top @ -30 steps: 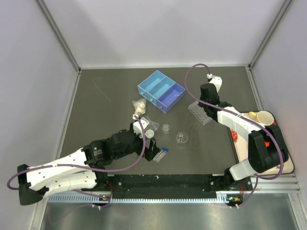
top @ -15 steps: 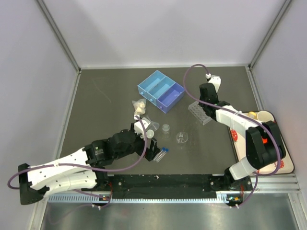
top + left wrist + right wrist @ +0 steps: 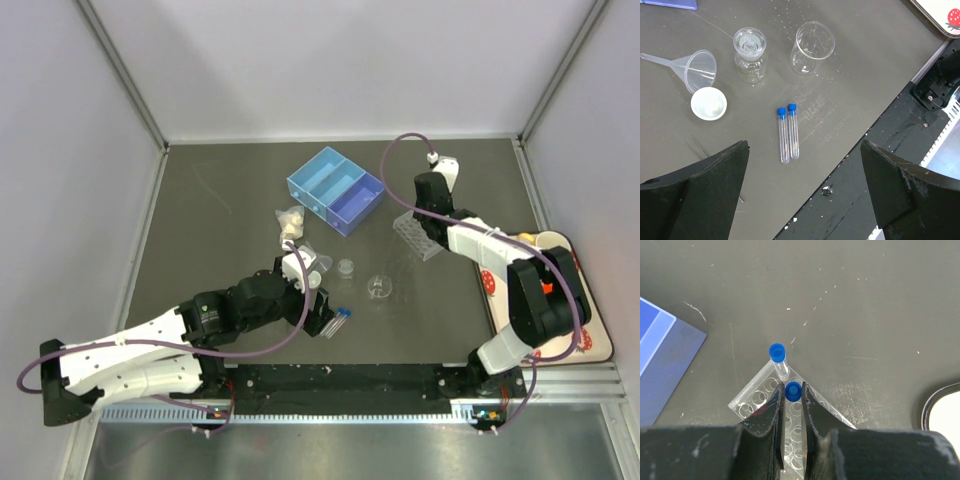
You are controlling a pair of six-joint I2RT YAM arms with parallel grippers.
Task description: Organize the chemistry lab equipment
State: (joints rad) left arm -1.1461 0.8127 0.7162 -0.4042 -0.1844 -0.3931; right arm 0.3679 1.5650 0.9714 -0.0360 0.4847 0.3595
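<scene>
Next, my right gripper releases the test tube with the blue cap in the rack hole point(image 3: 418, 219) point(image 3: 794, 389) that is beside the far corner test tube.
My right gripper point(image 3: 793, 392) is shut on a blue-capped test tube point(image 3: 793, 390), held upright over the clear holed rack point(image 3: 756, 399). A second blue-capped tube point(image 3: 777, 355) stands in the rack's far corner hole. From above, that gripper point(image 3: 437, 214) sits over the rack point(image 3: 420, 240). My left gripper point(image 3: 805, 192) hangs open above the table, nothing between its fingers point(image 3: 705, 185). Just beyond it lie two blue-capped tubes point(image 3: 788, 134) side by side. Past them are a funnel point(image 3: 699, 70), a round white dish point(image 3: 709, 104), a small lidded jar point(image 3: 750, 47) and a tiny beaker point(image 3: 812, 41).
A blue divided box point(image 3: 336, 189) stands at the back middle. A pale crumpled item point(image 3: 291, 222) lies left of it. The strawberry-patterned tray point(image 3: 588, 345) lies at the right edge under the right arm. The table's black front rail point(image 3: 875, 165) runs close to the lying tubes.
The right arm's elbow has swung slightly left while its gripper stays over the rack. The left gripper has edged a little toward the two lying tubes.
</scene>
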